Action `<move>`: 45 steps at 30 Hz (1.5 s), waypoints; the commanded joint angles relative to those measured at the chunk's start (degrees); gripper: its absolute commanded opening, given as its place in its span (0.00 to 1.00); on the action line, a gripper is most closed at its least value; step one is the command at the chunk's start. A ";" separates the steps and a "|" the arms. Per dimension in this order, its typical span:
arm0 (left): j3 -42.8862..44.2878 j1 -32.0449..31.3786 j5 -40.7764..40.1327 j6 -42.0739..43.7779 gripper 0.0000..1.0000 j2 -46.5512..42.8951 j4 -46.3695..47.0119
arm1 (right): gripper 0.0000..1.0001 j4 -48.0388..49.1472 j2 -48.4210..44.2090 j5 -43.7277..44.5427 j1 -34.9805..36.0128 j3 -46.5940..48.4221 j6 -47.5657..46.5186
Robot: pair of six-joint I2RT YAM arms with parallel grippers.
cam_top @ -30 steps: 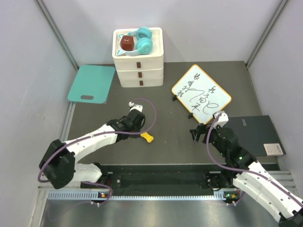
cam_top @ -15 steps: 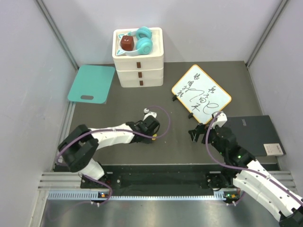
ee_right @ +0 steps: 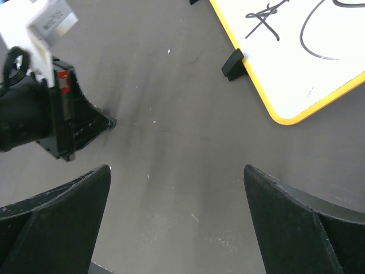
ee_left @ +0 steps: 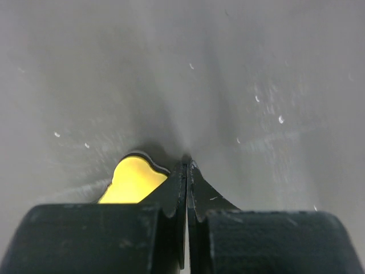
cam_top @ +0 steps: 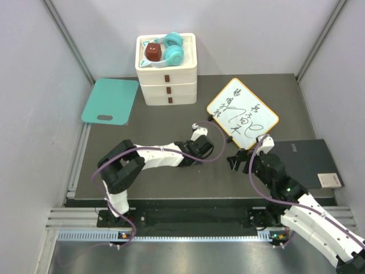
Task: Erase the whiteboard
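The yellow eraser is outside my closed left fingers; I'll open them and grip the eraser's narrow middle (ee_left: pixel 121 194) before the whiteboard.
The whiteboard (cam_top: pixel 242 113), white with an orange-yellow rim and black scribbles, lies at the back right of the dark table; its near corner shows in the right wrist view (ee_right: pixel 308 51). My left gripper (cam_top: pixel 206 152) is shut, low on the table left of the board; its jaws (ee_left: pixel 187 165) meet with nothing between them. A small yellow piece (ee_left: pixel 134 180) lies against the left finger. My right gripper (cam_top: pixel 238 160) is open and empty (ee_right: pixel 175 171), just near of the board's front corner. It faces the left gripper (ee_right: pixel 85 123).
A teal board with a handle slot (cam_top: pixel 110 101) lies at the back left. A white drawer stack (cam_top: pixel 167 77) holds teal headphones (cam_top: pixel 171 51). A dark grey pad (cam_top: pixel 311 162) with a white card (cam_top: pixel 329 181) lies at the right. A black clip (ee_right: pixel 232 64) sits on the whiteboard's rim.
My left arm has swept right across the table toward the whiteboard, jaws shut, and the yellow piece has gone along with it. The right gripper has hardly moved.
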 commanded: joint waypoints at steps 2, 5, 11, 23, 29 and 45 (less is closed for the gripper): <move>6.60 -0.06 -7.01 3.37 0.00 3.73 -6.08 | 0.99 0.41 -2.26 0.52 0.46 -0.93 0.44; 2.84 -0.33 -4.21 6.01 0.00 -2.23 0.74 | 0.99 0.24 -3.05 0.35 0.46 -1.63 0.79; -0.78 -0.24 -1.38 12.51 0.72 -16.30 6.50 | 0.99 -1.52 -4.19 0.00 0.46 -1.63 1.06; -1.39 5.29 14.69 38.01 0.99 -20.36 -4.05 | 0.99 -2.31 -6.39 -1.85 0.46 -1.46 1.85; -2.97 7.67 19.79 37.41 0.99 -17.63 -5.28 | 0.99 -3.81 -6.22 -1.50 0.46 -0.76 1.50; -3.68 7.85 23.41 36.17 0.87 -9.72 -4.93 | 0.99 -5.13 -3.76 -0.62 0.46 1.09 1.14</move>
